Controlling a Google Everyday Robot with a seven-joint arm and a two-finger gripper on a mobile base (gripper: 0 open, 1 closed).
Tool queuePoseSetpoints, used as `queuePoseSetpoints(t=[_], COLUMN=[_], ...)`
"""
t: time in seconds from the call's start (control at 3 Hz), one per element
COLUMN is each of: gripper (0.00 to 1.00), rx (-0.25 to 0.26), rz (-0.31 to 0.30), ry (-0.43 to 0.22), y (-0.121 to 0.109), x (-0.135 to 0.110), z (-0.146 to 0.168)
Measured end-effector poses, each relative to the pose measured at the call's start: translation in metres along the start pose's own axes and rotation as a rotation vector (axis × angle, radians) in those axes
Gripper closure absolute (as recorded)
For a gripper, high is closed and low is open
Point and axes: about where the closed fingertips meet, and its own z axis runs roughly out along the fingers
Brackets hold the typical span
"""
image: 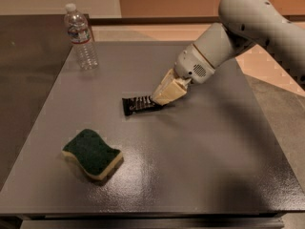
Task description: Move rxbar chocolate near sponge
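My gripper will put down and let go of the rxbar chocolate on the grey table [130,130] just behind the green sponge, toward the middle of the table. The bar is now held low over the table.
The rxbar chocolate [137,104], a flat black bar with white lettering, is near the middle of the grey table, held at its right end. My gripper [159,98] comes in from the upper right and is shut on that end of the bar, low over the table. The sponge [93,154], dark green on top with a pale yellow base, lies on the table toward the front left. The bar is a short way up and to the right of the sponge, apart from it.
A clear plastic water bottle [81,37] stands upright at the table's back left corner. The grey table [200,161] has edges close at front and sides. My white arm [252,27] crosses above the table's back right.
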Motion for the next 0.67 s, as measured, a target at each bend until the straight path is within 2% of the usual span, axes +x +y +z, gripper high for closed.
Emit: queuePoseSetpoints(t=[0.67], gripper=[1.0], rx=[-0.11], rz=[-0.04], ry=[0.0], y=[0.038], x=[-0.001], z=[0.023])
